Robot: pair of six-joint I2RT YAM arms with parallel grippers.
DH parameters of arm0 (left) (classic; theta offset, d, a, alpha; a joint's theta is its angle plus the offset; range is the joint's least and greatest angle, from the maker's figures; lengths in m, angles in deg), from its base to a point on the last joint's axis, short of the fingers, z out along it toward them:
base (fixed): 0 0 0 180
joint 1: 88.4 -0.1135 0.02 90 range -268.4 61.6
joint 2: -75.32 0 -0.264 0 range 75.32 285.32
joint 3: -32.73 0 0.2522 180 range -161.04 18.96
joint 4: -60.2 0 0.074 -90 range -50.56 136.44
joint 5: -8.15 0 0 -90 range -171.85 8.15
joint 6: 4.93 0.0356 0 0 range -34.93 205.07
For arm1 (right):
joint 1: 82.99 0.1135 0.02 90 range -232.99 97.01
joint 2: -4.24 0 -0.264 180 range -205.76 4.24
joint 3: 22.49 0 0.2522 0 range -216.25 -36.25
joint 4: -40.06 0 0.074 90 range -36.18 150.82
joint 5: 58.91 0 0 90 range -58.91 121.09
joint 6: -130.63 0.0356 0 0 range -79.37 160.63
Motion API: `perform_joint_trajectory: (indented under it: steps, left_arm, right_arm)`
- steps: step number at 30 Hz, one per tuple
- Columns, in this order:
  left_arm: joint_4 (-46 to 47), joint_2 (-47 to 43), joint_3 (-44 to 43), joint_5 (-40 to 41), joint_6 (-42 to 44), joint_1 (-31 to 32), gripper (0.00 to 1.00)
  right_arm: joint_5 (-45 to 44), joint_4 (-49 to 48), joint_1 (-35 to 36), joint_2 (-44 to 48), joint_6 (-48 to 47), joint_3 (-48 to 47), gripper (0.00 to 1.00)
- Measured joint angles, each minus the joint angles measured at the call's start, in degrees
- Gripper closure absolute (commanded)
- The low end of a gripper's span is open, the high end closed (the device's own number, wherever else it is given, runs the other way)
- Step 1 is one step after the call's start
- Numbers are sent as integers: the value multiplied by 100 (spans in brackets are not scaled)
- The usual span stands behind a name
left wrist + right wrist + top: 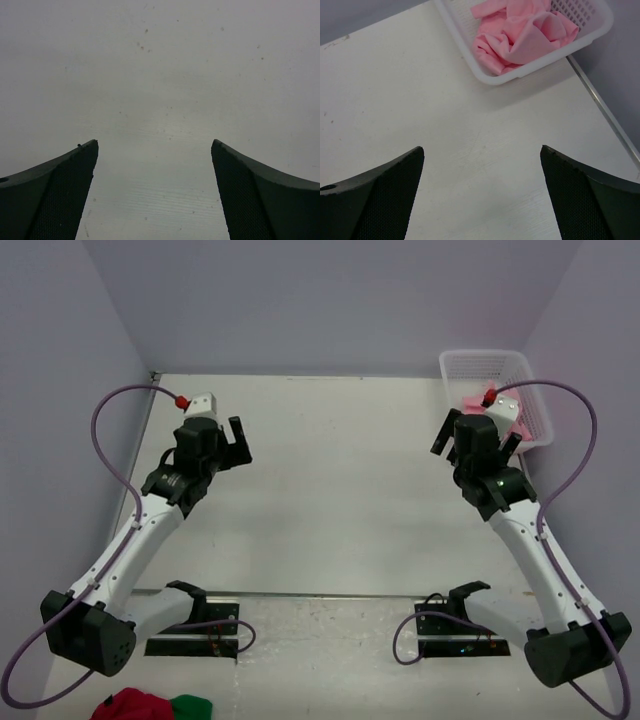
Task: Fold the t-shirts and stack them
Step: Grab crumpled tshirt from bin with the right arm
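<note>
My right gripper is going to close on the raised fold (483, 407) (534, 34) near the middle of the light pink t-shirt in the white basket.
A crumpled light pink t-shirt (520, 32) lies in a white slotted basket (470, 42) at the table's far right corner; in the top view only part of the pink t-shirt (508, 418) shows behind the right arm, inside the basket (480, 365). My right gripper (482, 150) hangs open above bare table just short of the basket, nothing between its fingers. In the top view the right gripper (475, 445) sits beside the basket's near left side. My left gripper (155, 145) is open over bare table, far from the t-shirt; from above the left gripper (228, 442) is at the left.
The white table (340, 490) has a metal edge strip on its right side (605, 107) and grey walls on three sides. Red and green cloth (150, 705) lies below the table's near edge at the bottom left. Cables loop by both arm bases.
</note>
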Motion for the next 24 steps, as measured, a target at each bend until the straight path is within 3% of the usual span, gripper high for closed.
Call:
perform_joint_trajectory:
  steps: [7, 10, 12, 13, 14, 15, 18, 24]
  left_arm:
    - [-20, -79, -22, 9, -2, 17, 5]
    - [-46, -63, -22, 7, -2, 39, 5]
    - [-52, -50, -22, -9, -7, 39, 5]
    - [-57, -48, -22, -35, -9, 39, 5]
    - [-59, -48, -22, -59, -11, 39, 5]
    - [-57, -48, -22, -94, -13, 44, 5]
    - [-57, -48, -17, -120, -13, 48, 5]
    - [-57, -48, -2, -149, -2, 76, 5]
  right_arm:
    - [-48, 68, -17, 92, 153, 17, 1]
    - [-205, 232, -208, -208, 280, -52, 13]
    - [-20, 308, -708, -634, 345, -227, 28]
    - [107, 315, -1001, -876, 367, -323, 30]
    - [177, 295, -1287, -1115, 396, -422, 29]
    - [262, 291, -1576, -1386, 411, -542, 20]
    - [378, 286, -2011, -2186, 385, -975, 15]
    - [752, -7, -2103, -3126, 111, -1537, 16]
